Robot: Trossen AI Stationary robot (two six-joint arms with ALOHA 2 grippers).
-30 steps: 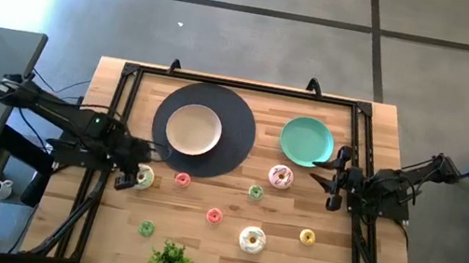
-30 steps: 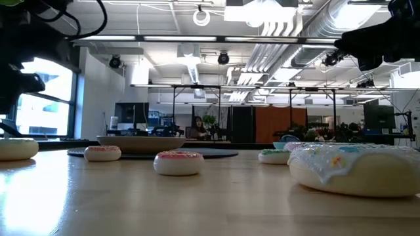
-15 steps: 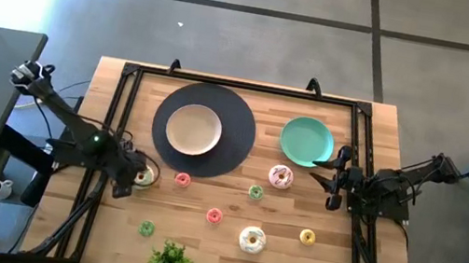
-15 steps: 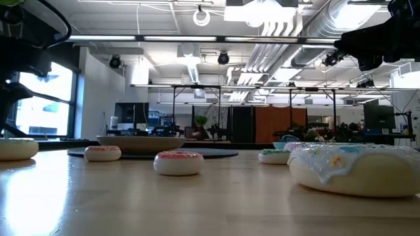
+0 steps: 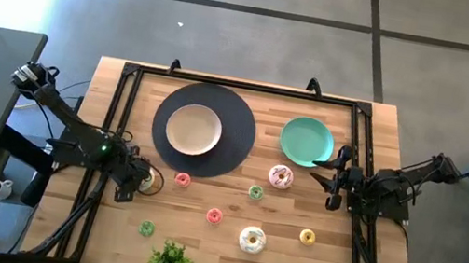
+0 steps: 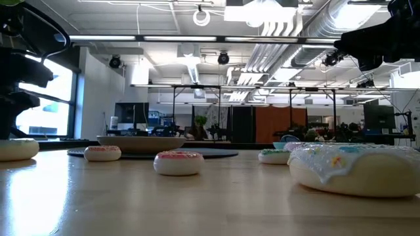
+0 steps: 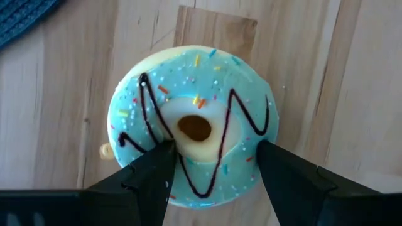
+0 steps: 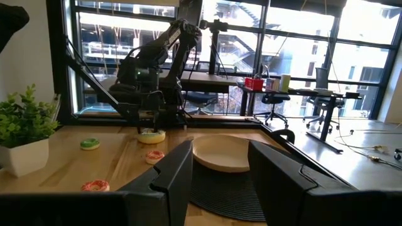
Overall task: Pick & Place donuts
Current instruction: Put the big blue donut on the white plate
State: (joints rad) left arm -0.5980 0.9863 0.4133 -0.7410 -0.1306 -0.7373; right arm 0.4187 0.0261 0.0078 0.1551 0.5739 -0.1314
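The pink-iced donut is next for my right gripper, which should go there and close on its near side (image 5: pixel 282 185), between the donut's hole and its outer edge.
My left gripper (image 7: pixel 213 150) is open and points down over the blue-iced donut (image 7: pixel 195 122), which lies flat on the wood near the table's left side (image 5: pixel 151 179). In the high view the gripper (image 5: pixel 144 180) covers most of that donut. The pink-iced donut (image 5: pixel 280 177) and the white-iced donut (image 5: pixel 252 239) lie flat farther right. Small rings lie between them: pink-red (image 5: pixel 182 179) (image 5: pixel 214 215), green (image 5: pixel 255 191) (image 5: pixel 146 228), yellow (image 5: pixel 307 238). My right gripper (image 5: pixel 332 180) waits open at the table's right side, above the wood. My left gripper comes at the blue-iced donut from above, pointing down. One fingertip (image 7: pixel 164 150) shows over the icing beside the hole, the other (image 7: pixel 264 150) over the icing near the rim. I cannot tell whether they touch it. The donut lies flat on the table.
A beige plate (image 5: pixel 193 130) sits on a dark round mat (image 5: pixel 239 132) at the far middle, and a teal plate (image 5: pixel 307 141) lies to its right. A small leafy plant (image 5: pixel 170 261) stands at the near edge. Black frame rails (image 5: pixel 118 123) run along the table's sides.
My left gripper has moved a little toward the table's right, from beside the blue-iced donut to over it, and now covers most of it in the high view. The donut has stayed in place. The right arm has kept still.
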